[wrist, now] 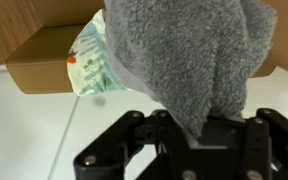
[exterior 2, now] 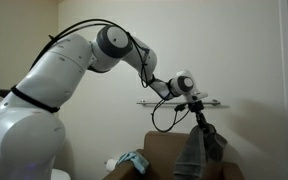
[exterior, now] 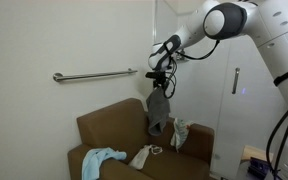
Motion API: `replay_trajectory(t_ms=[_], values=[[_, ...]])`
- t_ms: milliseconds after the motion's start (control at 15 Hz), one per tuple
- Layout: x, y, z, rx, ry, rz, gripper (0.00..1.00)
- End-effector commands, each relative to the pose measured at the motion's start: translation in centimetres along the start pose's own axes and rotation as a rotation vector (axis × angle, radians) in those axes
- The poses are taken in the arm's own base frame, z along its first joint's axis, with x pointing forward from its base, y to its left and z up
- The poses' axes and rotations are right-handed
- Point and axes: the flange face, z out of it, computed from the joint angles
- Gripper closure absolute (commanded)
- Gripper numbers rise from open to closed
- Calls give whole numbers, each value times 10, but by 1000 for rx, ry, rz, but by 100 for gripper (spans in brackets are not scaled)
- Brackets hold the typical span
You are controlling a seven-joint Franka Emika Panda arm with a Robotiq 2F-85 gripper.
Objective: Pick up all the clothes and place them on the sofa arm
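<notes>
Next, my gripper lets go of the dark grey garment on the sofa arm (exterior: pixel 170 125) just behind the pale mint green garment.
My gripper (exterior: pixel 161 86) is shut on the dark grey garment (exterior: pixel 158 112), which hangs down from it above the brown sofa's back. Seen from another side in an exterior view, the gripper (exterior 2: pixel 197 108) holds the same grey garment (exterior 2: pixel 196 150) high over the sofa. In the wrist view the grey garment (wrist: pixel 184 50) fills the space between the fingers of the gripper (wrist: pixel 189 125). A pale mint green garment (wrist: pixel 94 55) lies on the sofa arm (wrist: pixel 39 62), also visible in an exterior view (exterior: pixel 179 132). A light blue garment (exterior: pixel 104 157) lies over the sofa's left arm, and a whitish cloth (exterior: pixel 144 155) beside it.
A grey metal grab rail (exterior: pixel 94 75) runs along the wall behind the sofa (exterior: pixel 109 125), close to my arm in an exterior view (exterior 2: pixel 174 102). A glass door (exterior: pixel 234 90) stands beside the sofa. The brown wood floor (wrist: pixel 24 130) lies below the sofa arm.
</notes>
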Motion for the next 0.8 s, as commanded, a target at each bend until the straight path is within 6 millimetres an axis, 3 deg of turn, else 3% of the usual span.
replay_trajectory(t_ms=[0, 200, 267, 400, 733], values=[[16, 3, 4, 4, -15, 34, 100], [28, 8, 16, -6, -25, 60, 100], [21, 6, 16, 6, -17, 61, 100], [30, 4, 6, 38, -39, 99, 100], [86, 8, -13, 77, -137, 284, 100]])
